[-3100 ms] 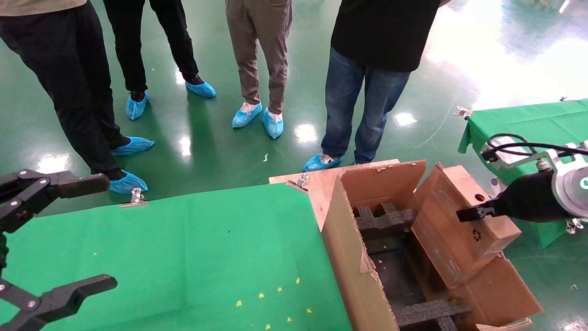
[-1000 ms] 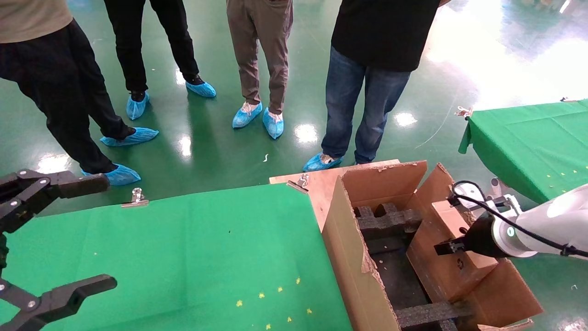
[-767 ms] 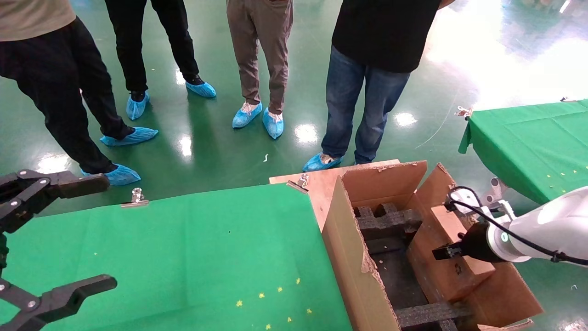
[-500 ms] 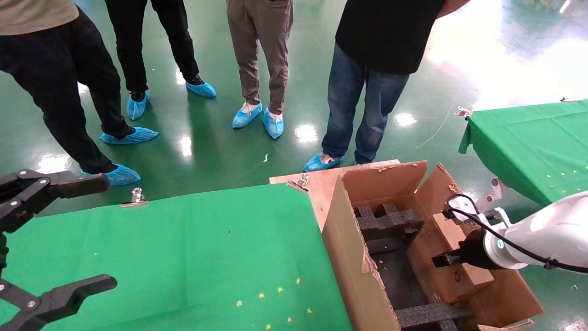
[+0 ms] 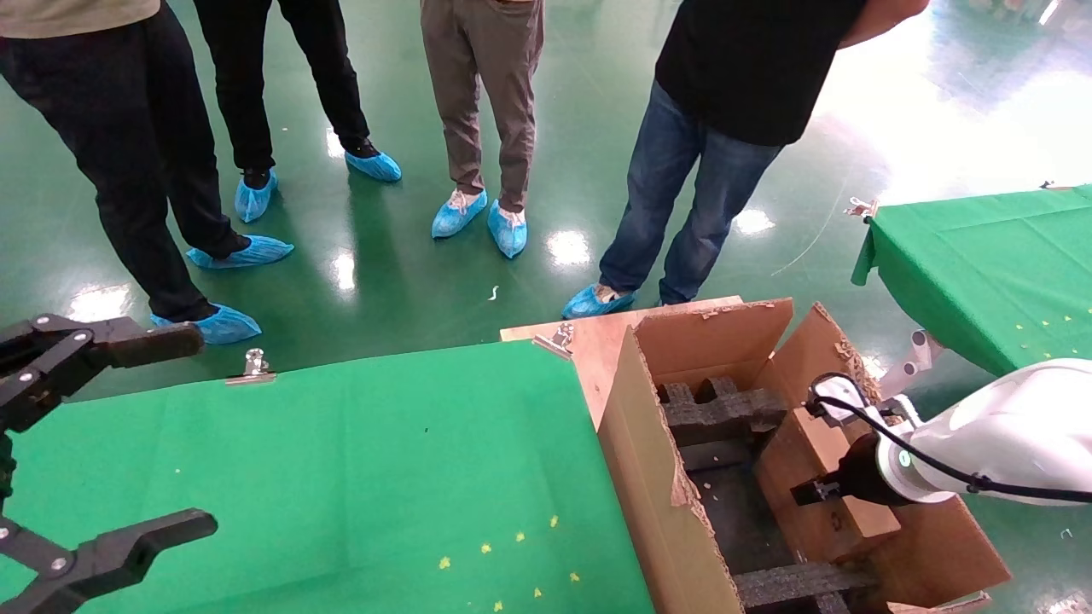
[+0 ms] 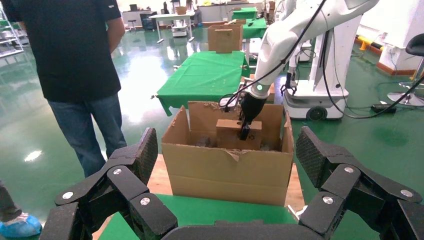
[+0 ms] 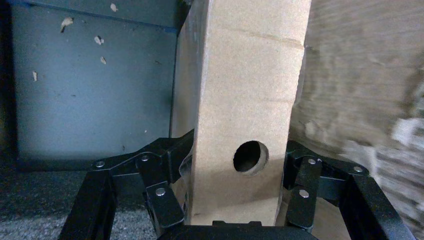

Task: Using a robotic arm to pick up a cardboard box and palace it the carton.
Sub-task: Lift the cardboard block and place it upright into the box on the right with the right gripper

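I need to let go of the small cardboard box, now held tilted inside the carton, with my right gripper between the black foam inserts, along the carton's side (image 5: 809, 472) (image 7: 237, 107).
The large torn-edged carton (image 5: 648, 477) stands at the green table's right end, with black foam inserts (image 5: 721, 409) inside. My right gripper (image 5: 810, 492), on the glossy white arm (image 5: 1007, 435), is shut on the small cardboard box (image 5: 836, 527) and holds it tilted inside the carton, against its right wall. In the right wrist view the fingers (image 7: 165, 165) clamp both sides of the box (image 7: 245, 90) beside its round hole (image 7: 251, 156). The left wrist view shows the box (image 6: 230, 135) low behind the carton's front wall (image 6: 230, 172). My left gripper (image 5: 85, 443) is open and empty, far left.
Several people in blue shoe covers stand on the green floor beyond the table (image 5: 341, 477). A second green table (image 5: 981, 256) is at the right. Metal clips (image 5: 253, 365) hold the cloth at the far edge. The carton rests on a wooden board (image 5: 589, 341).
My right arm has lowered the box deeper into the carton and drawn it a little toward me. The man in jeans has shifted right. The left arm has not moved.
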Robot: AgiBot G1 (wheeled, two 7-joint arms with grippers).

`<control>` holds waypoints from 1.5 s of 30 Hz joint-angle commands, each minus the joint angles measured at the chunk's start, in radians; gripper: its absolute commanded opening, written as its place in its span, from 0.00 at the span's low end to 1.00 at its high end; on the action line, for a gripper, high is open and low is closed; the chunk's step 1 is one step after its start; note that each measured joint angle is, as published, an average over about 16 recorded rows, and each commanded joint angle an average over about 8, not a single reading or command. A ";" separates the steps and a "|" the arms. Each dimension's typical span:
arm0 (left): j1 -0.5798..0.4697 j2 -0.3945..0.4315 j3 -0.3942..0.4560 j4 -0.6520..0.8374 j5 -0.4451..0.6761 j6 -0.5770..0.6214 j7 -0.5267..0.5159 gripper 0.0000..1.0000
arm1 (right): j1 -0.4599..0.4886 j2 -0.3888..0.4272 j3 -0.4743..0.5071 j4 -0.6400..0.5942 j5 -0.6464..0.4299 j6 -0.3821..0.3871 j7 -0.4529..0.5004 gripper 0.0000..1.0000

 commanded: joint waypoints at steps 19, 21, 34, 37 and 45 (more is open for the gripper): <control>0.000 0.000 0.000 0.000 0.000 0.000 0.000 1.00 | -0.043 -0.089 -0.001 -0.193 0.135 0.040 -0.195 1.00; 0.000 0.000 0.000 0.000 0.000 0.000 0.000 1.00 | -0.044 -0.090 0.000 -0.194 0.138 0.041 -0.198 1.00; 0.000 0.000 0.000 0.000 0.000 0.000 0.000 1.00 | -0.036 -0.084 0.000 -0.192 0.125 0.039 -0.186 1.00; 0.000 0.000 0.000 0.000 0.000 0.000 0.000 1.00 | -0.032 -0.083 -0.001 -0.191 0.119 0.038 -0.184 1.00; 0.000 0.000 0.000 0.000 0.000 0.000 0.000 1.00 | -0.020 -0.077 0.000 -0.180 0.102 0.036 -0.176 1.00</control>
